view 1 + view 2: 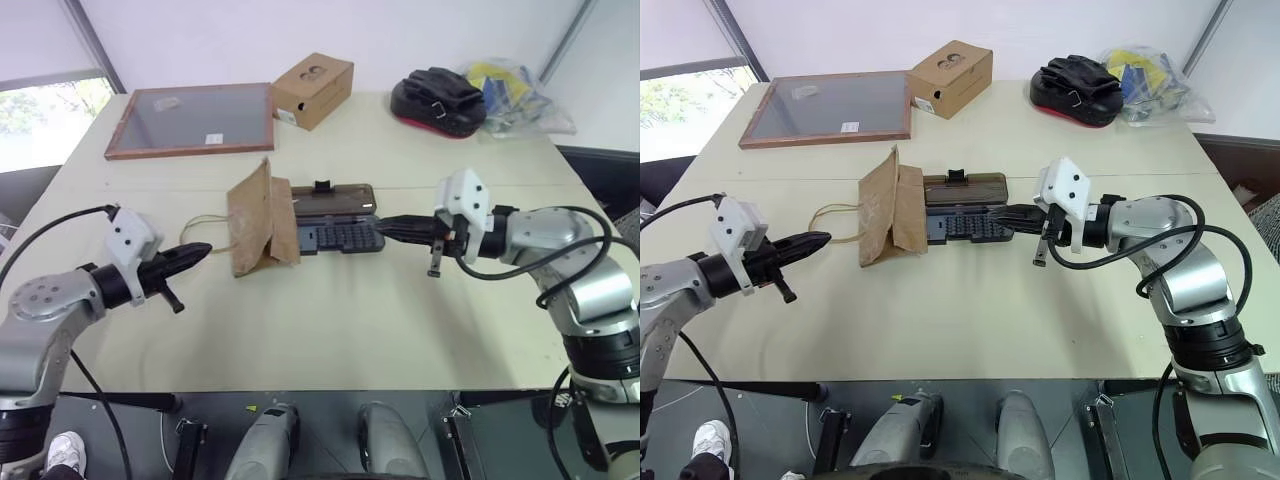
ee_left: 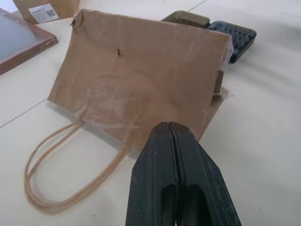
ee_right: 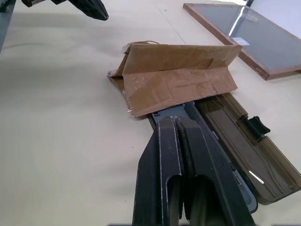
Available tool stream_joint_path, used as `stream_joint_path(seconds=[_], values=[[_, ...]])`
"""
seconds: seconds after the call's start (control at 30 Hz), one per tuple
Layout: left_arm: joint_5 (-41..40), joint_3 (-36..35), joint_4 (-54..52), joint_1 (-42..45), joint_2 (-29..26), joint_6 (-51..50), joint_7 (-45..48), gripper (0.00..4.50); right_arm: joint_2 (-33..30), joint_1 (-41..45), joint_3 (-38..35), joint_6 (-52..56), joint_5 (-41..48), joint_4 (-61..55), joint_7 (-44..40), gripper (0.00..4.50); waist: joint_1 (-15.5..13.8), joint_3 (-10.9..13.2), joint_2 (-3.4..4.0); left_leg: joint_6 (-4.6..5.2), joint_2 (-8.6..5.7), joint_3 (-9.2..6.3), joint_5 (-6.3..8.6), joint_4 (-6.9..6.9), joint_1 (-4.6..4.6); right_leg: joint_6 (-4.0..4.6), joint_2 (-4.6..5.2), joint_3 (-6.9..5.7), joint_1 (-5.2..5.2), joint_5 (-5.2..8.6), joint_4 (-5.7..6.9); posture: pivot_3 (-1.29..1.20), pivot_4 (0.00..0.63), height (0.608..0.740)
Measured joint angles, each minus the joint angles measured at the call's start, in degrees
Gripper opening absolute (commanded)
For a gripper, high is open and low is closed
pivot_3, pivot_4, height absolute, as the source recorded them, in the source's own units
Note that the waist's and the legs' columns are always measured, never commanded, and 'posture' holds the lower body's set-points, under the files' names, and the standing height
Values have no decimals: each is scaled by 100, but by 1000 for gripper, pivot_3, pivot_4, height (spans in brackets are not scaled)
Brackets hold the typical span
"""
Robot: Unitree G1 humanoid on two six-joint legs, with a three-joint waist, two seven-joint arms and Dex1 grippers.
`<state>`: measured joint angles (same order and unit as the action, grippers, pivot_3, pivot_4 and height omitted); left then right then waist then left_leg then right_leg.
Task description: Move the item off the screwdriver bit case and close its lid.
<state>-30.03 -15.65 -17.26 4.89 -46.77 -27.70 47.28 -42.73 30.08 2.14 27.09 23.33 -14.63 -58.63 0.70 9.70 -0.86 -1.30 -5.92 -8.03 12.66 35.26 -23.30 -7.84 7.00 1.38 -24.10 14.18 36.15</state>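
The paper bag's raised top edge (image 1: 271, 200) (image 3: 186, 45), above the flap over the screwdriver bit case, is the spot my right gripper should move to next and then close on.
The item, a creased brown paper bag (image 1: 262, 218), stands folded like a tent, its right flap resting over the left end of the screwdriver bit case (image 1: 342, 238). Its string handles (image 2: 61, 179) trail on the table toward my left gripper. The case lies open, and its lid (image 1: 335, 197), smoky brown with a black latch tab, lies flat behind the grey tray. My left gripper (image 1: 203, 250) is shut and empty, just left of the bag above the handles. My right gripper (image 1: 385, 227) is shut and empty, its tip over the tray's right end (image 3: 225, 165).
A wooden-framed glass panel (image 1: 190, 120) lies at the back left, with a small cardboard box (image 1: 312, 90) beside it. Black gloves (image 1: 438, 100) and a plastic bag (image 1: 515, 90) sit at the back right. Bare table stretches in front of the case.
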Motion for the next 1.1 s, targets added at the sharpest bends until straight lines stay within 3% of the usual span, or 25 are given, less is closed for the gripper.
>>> stream_joint_path(seconds=[0.77,1.1], values=[[-62,-103,5,45,121,-72,-149,0,188,-34,1,11,15,-87,139,59,0,1,-1,0,0,1,0,0,-1,1,0,0,-3,-1,0,0,150,740],[-42,-88,37,46,137,-71,-155,0,703,-49,176,175,64,-339,503,59,2,1,-1,0,1,0,0,0,-1,2,0,0,-4,-2,1,0,150,740]])
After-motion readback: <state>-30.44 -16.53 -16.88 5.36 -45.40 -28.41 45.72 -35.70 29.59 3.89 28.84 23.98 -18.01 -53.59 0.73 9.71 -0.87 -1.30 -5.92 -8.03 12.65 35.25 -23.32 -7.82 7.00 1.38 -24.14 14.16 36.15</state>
